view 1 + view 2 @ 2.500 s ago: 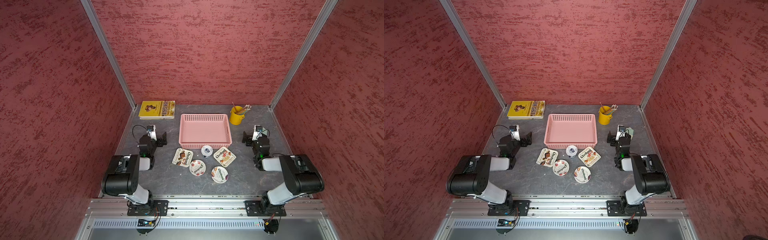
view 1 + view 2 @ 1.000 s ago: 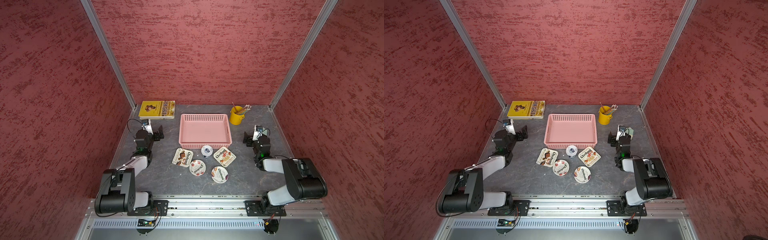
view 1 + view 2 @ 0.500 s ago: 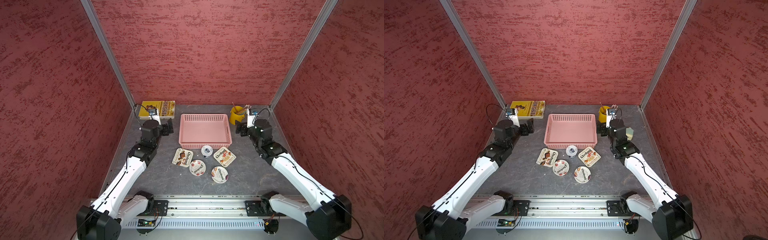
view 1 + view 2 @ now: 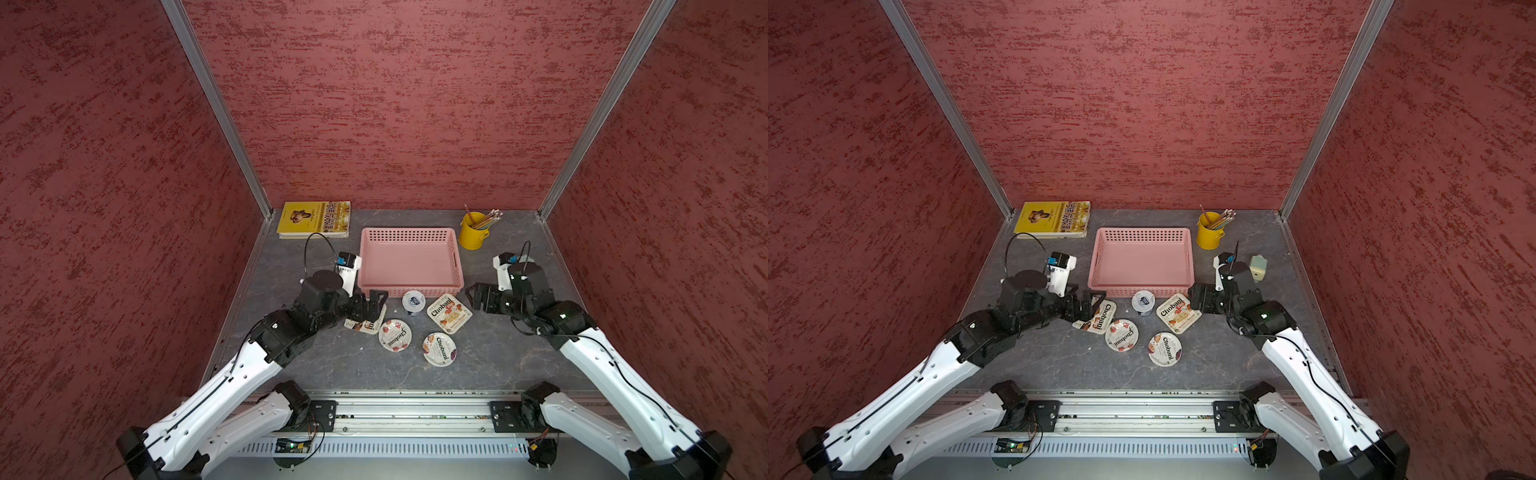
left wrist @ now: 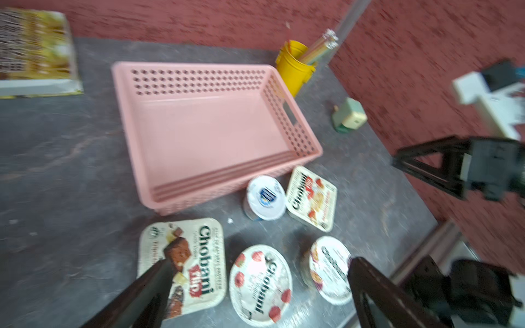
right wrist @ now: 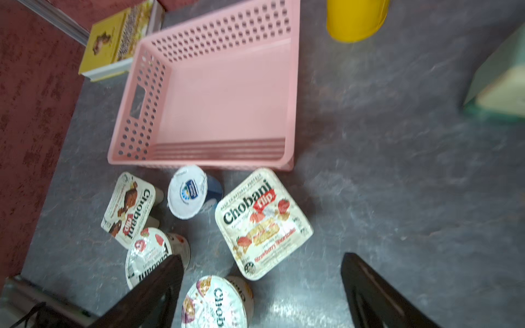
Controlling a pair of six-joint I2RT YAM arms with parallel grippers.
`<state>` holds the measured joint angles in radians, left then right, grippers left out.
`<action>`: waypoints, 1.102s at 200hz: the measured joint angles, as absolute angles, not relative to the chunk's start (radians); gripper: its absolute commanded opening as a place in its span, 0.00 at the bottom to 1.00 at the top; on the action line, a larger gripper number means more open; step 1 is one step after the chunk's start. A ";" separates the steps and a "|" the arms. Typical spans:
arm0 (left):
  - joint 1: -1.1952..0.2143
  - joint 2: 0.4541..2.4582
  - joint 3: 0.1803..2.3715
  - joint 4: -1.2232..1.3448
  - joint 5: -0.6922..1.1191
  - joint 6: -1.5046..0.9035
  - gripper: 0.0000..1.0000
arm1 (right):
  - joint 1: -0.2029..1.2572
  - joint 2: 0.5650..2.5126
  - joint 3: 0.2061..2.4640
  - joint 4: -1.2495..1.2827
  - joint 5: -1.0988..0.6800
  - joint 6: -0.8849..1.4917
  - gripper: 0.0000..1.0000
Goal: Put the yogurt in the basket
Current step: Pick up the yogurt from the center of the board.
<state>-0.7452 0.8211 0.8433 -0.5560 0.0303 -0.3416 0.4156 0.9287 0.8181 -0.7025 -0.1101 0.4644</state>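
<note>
The robot's right gripper needs to close on the lid corner [image 4: 469, 313] [image 6: 310, 229] of the strawberry Flip that points away from the small blue-white round cup.
The pink basket [image 4: 410, 289] stands mid-table with nothing in it. Several yogurt cups sit just in front of it: a chocolate Chobani Flip [image 5: 196, 261], a small blue-white round one [image 4: 413, 300], a strawberry Flip [image 4: 449, 313] and two round Chobani cups [image 4: 395, 335] [image 4: 439, 348]. My left gripper [image 4: 371, 303] hovers open over the chocolate Flip, partly hiding it in both top views. To the right of the strawberry Flip, my right gripper [image 4: 473, 297] is open. In neither wrist view does the left gripper [image 5: 262, 264] or the right gripper [image 6: 262, 258] hold anything.
A yellow book [image 4: 314, 219] lies at the back left. A yellow pencil bucket [image 4: 473, 235] stands at the back right. A small pale-green object [image 4: 1258, 267] sits behind the right wrist. Red walls close in three sides.
Both arms unfolded from their rest pose. In the last second the grippers rose and came in from beside the basket to its front corners, beside the cups.
</note>
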 measured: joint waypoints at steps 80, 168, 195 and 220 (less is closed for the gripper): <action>-1.095 0.705 0.587 -0.299 0.064 -0.150 1.00 | 0.393 0.911 0.651 -0.630 -0.222 0.616 0.94; -1.226 0.591 0.500 -0.215 -0.026 0.063 1.00 | 0.153 1.012 0.521 -0.458 -0.410 0.617 0.82; -1.229 0.625 0.471 -0.179 -0.050 0.067 1.00 | 0.147 1.066 0.522 -0.404 -0.462 0.576 0.66; -1.230 0.641 0.437 -0.133 -0.068 0.070 1.00 | 0.142 1.108 0.528 -0.379 -0.490 0.540 0.65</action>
<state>-1.2304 0.6415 0.4370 -0.1329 -0.0677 0.0696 0.1417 1.1084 0.5282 -0.3790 -0.4896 0.5404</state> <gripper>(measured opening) 0.994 0.648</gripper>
